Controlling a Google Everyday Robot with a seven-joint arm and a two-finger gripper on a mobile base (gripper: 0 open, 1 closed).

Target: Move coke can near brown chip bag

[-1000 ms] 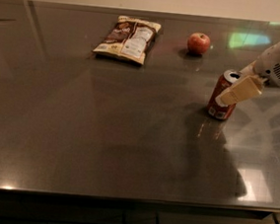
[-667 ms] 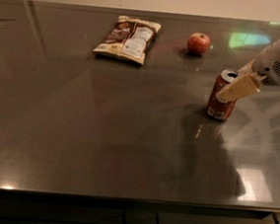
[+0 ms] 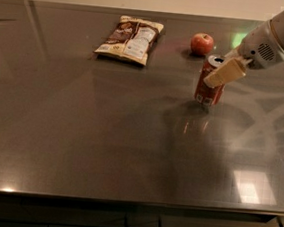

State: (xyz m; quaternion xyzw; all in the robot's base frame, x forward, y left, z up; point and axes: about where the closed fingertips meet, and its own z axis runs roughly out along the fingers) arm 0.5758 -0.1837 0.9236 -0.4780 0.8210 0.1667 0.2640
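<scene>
The coke can, held just above the dark table now, will be released by my gripper on the table (image 3: 161, 69), between the brown chip bag and the red apple.
The coke can (image 3: 207, 93), red with a silver top, is held slightly tilted just above the dark table (image 3: 79, 139), right of centre. My gripper (image 3: 214, 76) comes in from the upper right and is shut on the can. One beige finger (image 3: 226, 72) crosses the can's front; the other is hidden behind it. The brown chip bag (image 3: 130, 46) lies flat at the back of the table, well to the left of the can.
A red apple (image 3: 202, 43) sits at the back, just behind and slightly left of the can. My white arm housing (image 3: 269, 42) reaches in from the upper right corner. The table's front edge (image 3: 123, 201) runs along the bottom.
The gripper has moved left and toward the back with the coke can in it. The can has come off its earlier spot and is closer to the apple. The chip bag and apple have not moved.
</scene>
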